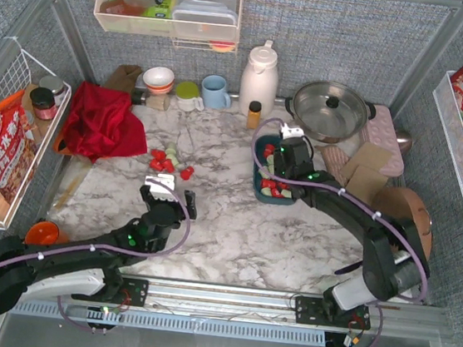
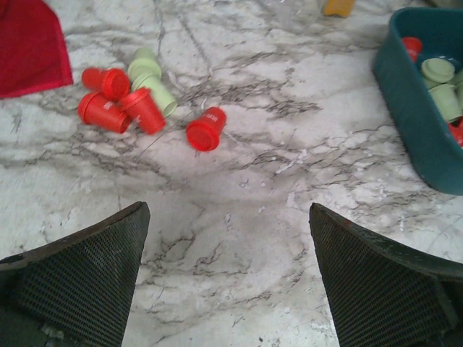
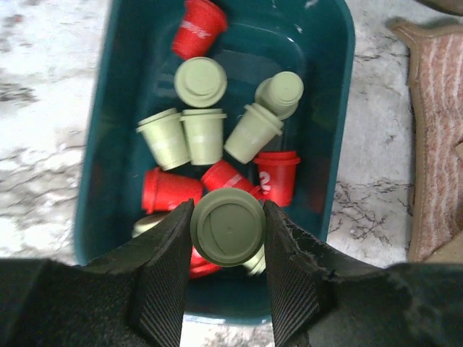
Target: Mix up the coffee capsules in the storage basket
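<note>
A red capsule is lying apart from the loose pile. My left gripper needs to close on the body of the red capsule (image 1: 186, 173) (image 2: 207, 128), close to that capsule's wide rim.
The dark teal storage basket (image 3: 112, 108) (image 1: 258, 176) (image 2: 416, 116) sits right of centre on the marble table. Inside lie several red and mint green coffee capsules (image 3: 194, 137). My right gripper (image 3: 228, 217) (image 1: 288, 151) hangs over the basket's near end, shut on a green capsule (image 3: 228, 228) pinched between both fingers. More red and green capsules (image 2: 134, 97) (image 1: 168, 160) lie loose on the table left of the basket, one red capsule (image 2: 206, 129) a little apart. My left gripper (image 2: 228, 282) (image 1: 162, 191) hovers open over bare marble, nearer than that pile, holding nothing.
A red cloth (image 1: 99, 121) lies at the left. Along the back stand bowls (image 1: 158, 79), a blue mug (image 1: 216, 91), a white jug (image 1: 259, 76), a small amber bottle (image 1: 254, 113) and a steel pot (image 1: 331, 109). A pink mat (image 3: 438, 137) lies right of the basket.
</note>
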`<state>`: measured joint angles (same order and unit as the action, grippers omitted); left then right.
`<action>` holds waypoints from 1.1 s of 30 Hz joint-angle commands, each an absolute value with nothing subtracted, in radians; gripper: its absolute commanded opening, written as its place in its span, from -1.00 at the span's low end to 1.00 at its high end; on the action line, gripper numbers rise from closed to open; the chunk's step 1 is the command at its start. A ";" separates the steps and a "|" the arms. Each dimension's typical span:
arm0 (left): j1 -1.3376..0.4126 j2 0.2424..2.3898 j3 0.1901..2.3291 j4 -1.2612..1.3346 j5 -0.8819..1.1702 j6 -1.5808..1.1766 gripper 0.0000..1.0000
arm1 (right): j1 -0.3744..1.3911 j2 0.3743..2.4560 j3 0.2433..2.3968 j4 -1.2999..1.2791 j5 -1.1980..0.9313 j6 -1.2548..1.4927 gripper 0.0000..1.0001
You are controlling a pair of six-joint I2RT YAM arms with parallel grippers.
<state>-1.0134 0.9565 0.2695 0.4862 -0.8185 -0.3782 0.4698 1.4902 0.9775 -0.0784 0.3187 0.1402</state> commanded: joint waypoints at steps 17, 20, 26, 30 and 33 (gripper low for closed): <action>-0.953 1.028 0.361 0.229 -0.838 -0.579 0.99 | 0.314 1.727 1.165 0.090 0.144 0.225 0.03; -0.884 1.070 0.399 0.170 -0.784 -0.639 0.98 | 0.313 1.667 1.096 0.055 0.132 0.269 0.04; -0.712 1.211 0.499 0.148 -0.579 -0.644 0.99 | 0.315 1.555 0.927 0.051 0.056 0.357 0.05; -0.640 1.351 0.603 0.146 -0.469 -0.592 0.89 | 0.316 1.481 0.862 0.052 0.006 0.390 0.05; -0.616 1.474 0.704 0.108 -0.427 -0.541 0.71 | 0.318 1.428 0.833 0.051 -0.002 0.388 0.05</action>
